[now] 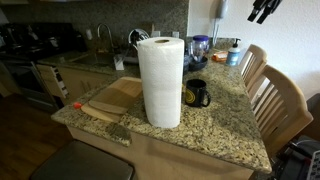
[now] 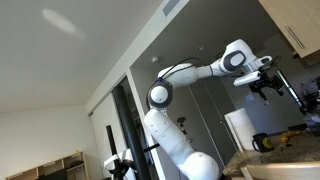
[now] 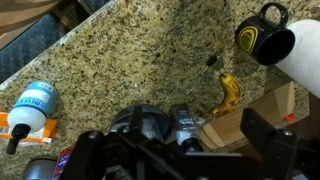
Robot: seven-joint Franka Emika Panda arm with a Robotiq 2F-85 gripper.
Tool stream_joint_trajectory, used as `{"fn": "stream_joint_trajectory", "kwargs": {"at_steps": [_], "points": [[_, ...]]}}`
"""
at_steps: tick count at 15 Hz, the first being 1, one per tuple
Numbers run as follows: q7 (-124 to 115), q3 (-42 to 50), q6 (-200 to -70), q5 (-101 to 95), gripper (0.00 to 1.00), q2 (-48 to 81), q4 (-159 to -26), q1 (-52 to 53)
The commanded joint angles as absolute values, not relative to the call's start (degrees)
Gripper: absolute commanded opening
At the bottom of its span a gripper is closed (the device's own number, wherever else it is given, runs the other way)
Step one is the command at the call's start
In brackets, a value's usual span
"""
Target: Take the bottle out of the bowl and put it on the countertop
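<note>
I should next close my gripper on the rim of the clear jar (image 1: 201, 37) that is in the small dark round bowl.
My gripper (image 3: 180, 150) is open and empty, high above the granite countertop (image 3: 130, 50); it also shows at the top of an exterior view (image 1: 262, 8) and on the raised arm (image 2: 265, 88). Below it in the wrist view is the small dark round bowl (image 3: 140, 122). A small bottle with a dark label (image 3: 185, 126) is at the bowl's right rim; I cannot tell whether it rests inside. A white bottle with a blue label and black cap (image 3: 30, 108) stands on the countertop to the left, and also shows in an exterior view (image 1: 233, 52).
A black mug with a yellow logo (image 3: 262, 35) stands by a tall paper towel roll (image 1: 160, 80). A banana (image 3: 230, 92) lies beside the wooden cutting board (image 3: 250, 120). Chairs (image 1: 280, 100) stand along the island.
</note>
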State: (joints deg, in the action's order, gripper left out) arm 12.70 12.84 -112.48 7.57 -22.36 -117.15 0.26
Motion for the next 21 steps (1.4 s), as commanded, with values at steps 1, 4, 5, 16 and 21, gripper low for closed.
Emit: {"fn": "stream_joint_trajectory", "kwargs": {"at_steps": [1,4,5,16,21], "points": [[7.5,9.4,-112.8,1.4,1.0,-19.3,-117.8,-3.4],[-0.6,9.4,-115.7,0.1,1.0,-7.9,-111.6,-4.4],[-3.7,9.3,-117.0,0.4,1.0,-5.0,-110.0,-4.7],[-14.4,9.2,-130.4,8.5,1.0,6.7,-101.2,-5.7],[-14.6,8.4,-134.9,11.8,1.0,8.1,-98.9,-5.5]]}}
